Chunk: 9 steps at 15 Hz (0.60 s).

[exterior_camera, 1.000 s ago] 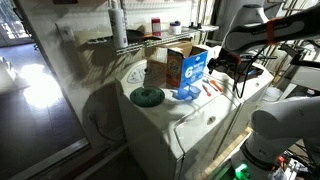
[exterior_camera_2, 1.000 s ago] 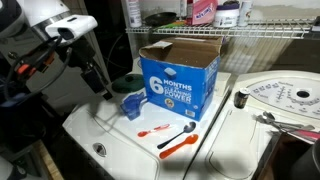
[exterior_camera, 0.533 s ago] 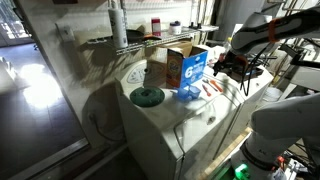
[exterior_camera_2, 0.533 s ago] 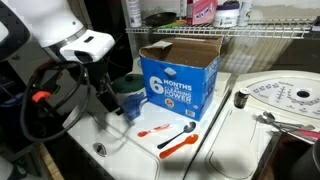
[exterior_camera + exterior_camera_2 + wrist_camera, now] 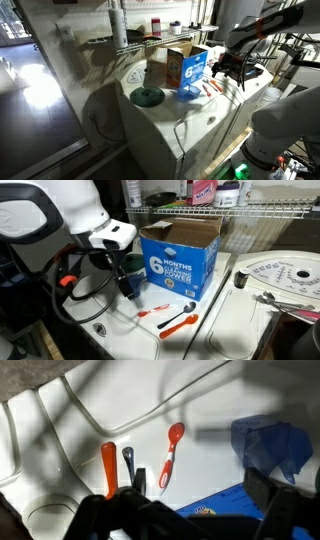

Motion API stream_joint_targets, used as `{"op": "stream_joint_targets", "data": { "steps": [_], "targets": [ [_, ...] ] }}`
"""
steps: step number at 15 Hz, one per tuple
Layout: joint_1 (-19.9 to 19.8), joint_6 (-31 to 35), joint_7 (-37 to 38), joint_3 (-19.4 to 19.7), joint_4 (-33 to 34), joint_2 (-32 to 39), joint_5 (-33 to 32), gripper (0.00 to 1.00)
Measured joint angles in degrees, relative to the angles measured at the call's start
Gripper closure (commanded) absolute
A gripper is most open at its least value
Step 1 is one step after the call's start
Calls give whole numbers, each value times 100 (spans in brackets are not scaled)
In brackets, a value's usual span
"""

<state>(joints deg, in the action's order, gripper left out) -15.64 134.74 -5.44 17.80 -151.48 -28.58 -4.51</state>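
Observation:
The small red spoon lies between the dark spoon and blue scoop, and next my gripper should go there and close on the red spoon handle's end (image 5: 205, 86) (image 5: 165, 478).
My gripper (image 5: 198, 495) hangs open over a white washer top (image 5: 215, 405), its two dark fingers (image 5: 264, 488) wide apart with nothing held between them. Below it lie an orange utensil (image 5: 108, 463), a dark spoon (image 5: 128, 459) and a small red spoon (image 5: 172, 450). A blue scoop (image 5: 270, 445) lies to the right. The printed edge of a blue cardboard box (image 5: 215, 507) shows under the jaws. In both exterior views the gripper (image 5: 228, 68) (image 5: 125, 280) hovers beside the open blue box (image 5: 190, 66) (image 5: 180, 257), near the utensils (image 5: 178, 326). The arm hides part of the scoop in one of them.
A dark green round lid (image 5: 147, 96) lies on the washer's far end. A wire shelf (image 5: 250, 210) with bottles runs behind the box. A second machine with a round dial on its panel (image 5: 272, 275) stands alongside. The washer top drops off at its front edge (image 5: 120, 345).
The arm has come down a little and shifted over the washer top toward the blue box and now covers part of the blue scoop in an exterior view. The jaws have stayed open.

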Motion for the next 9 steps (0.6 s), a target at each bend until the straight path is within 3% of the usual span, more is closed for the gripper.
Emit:
{"op": "stream_joint_targets", "data": {
  "steps": [9],
  "targets": [
    [159,-7,-392,210,207,196,331,0]
  ]
}}
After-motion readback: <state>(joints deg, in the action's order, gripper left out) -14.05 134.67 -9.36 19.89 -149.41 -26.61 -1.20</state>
